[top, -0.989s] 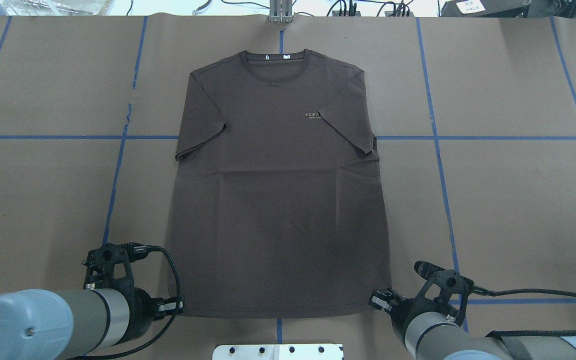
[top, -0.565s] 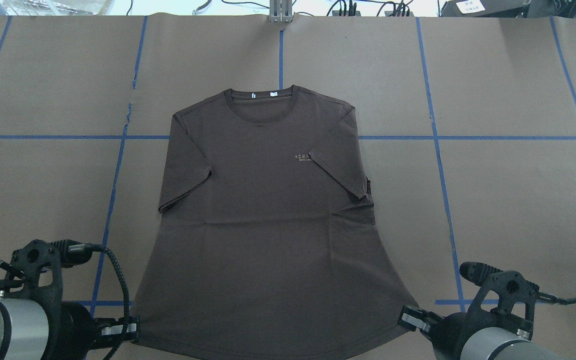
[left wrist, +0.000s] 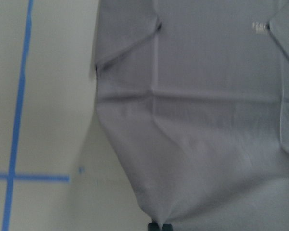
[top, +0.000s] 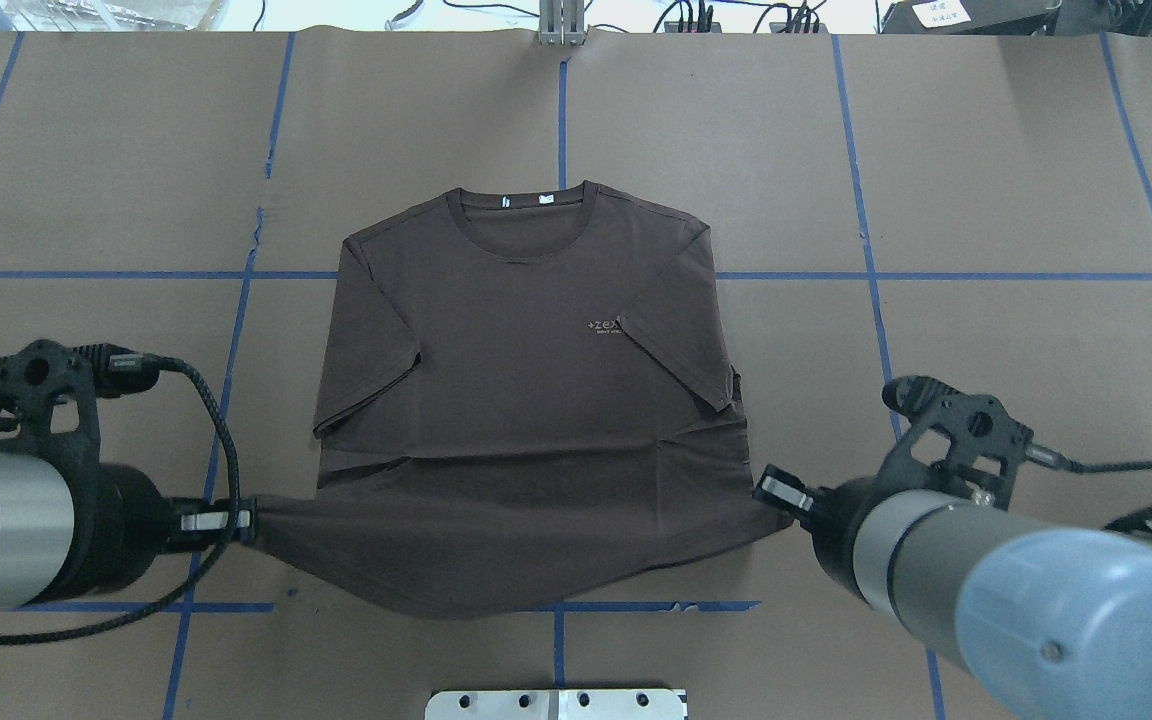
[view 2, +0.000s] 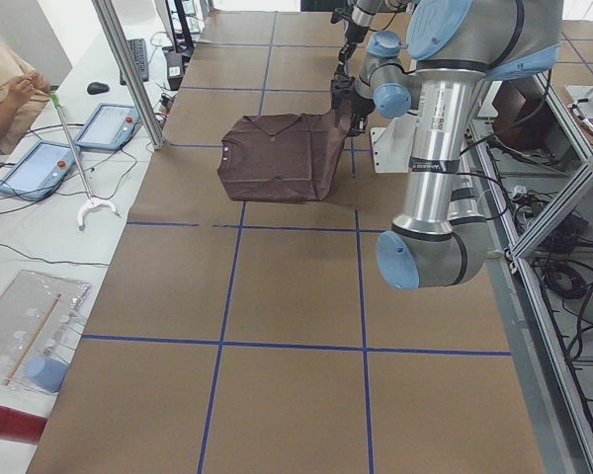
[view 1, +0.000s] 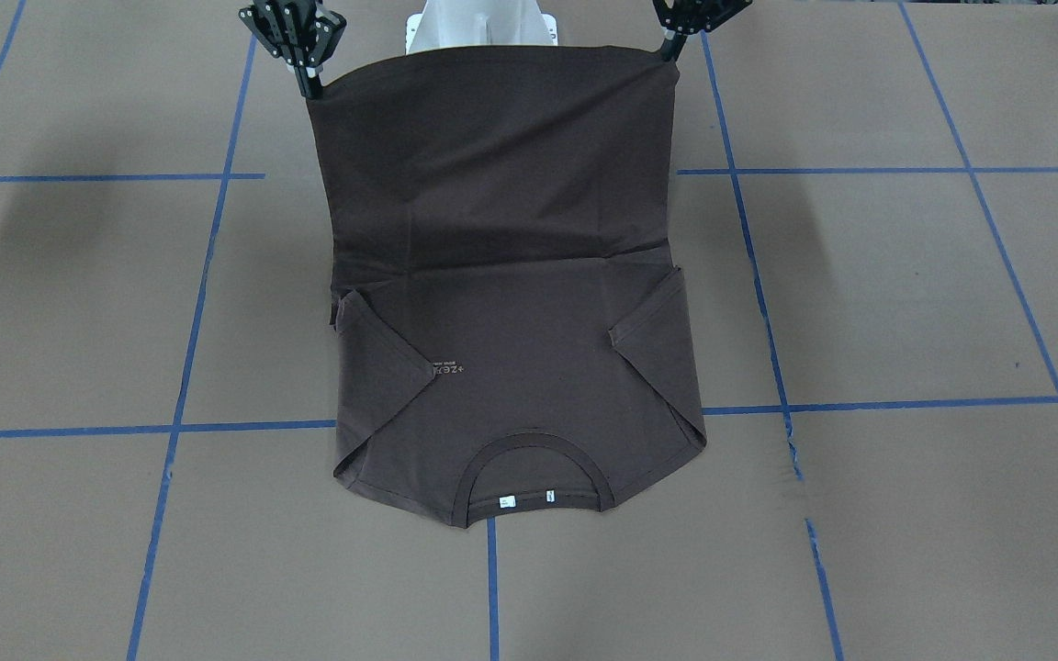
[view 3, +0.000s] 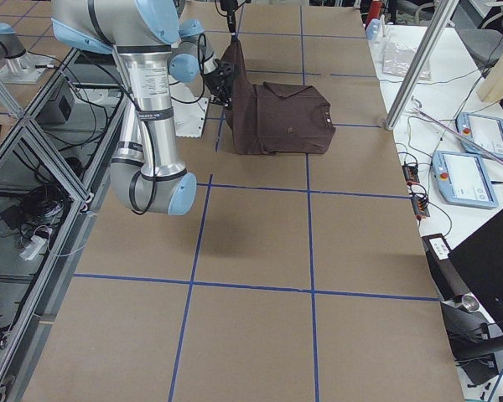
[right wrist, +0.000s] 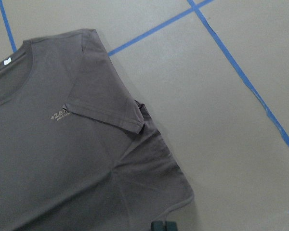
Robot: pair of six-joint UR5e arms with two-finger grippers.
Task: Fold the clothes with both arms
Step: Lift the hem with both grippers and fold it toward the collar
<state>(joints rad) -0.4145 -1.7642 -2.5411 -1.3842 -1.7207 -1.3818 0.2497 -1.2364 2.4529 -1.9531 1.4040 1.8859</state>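
Note:
The hem corner in my left gripper, now lifted off the table, will be let go at the T-shirt's outer shoulder corner (view 1: pixel 714 429), nearest the broken blue tape.
The dark brown T-shirt (top: pixel 526 330) lies collar-far on the brown table, both sleeves folded inward over the chest. Its lower half is lifted off the surface and hangs stretched between the two arms. My left gripper (top: pixel 239 520) is shut on the left hem corner. My right gripper (top: pixel 774 492) is shut on the right hem corner. In the front-facing view the raised hem (view 1: pixel 492 55) spans from the right gripper (view 1: pixel 310 84) to the left gripper (view 1: pixel 669 48). The wrist views show the shirt (left wrist: pixel 207 120) (right wrist: pixel 77 159) spreading away from each pinched corner.
The white pedestal base (top: pixel 556 703) sits at the near edge, in front of the lifted hem. Blue tape lines (top: pixel 866 200) grid the table. A metal bracket (top: pixel 561 25) stands at the far edge. A seated person (view 2: pixel 5 79) and tablets (view 2: pixel 40 168) are beyond the table's far side.
Both grippers first dragged the shirt toward the robot by its hem. They have since risen and moved forward, so the lower half is lifted off the table.

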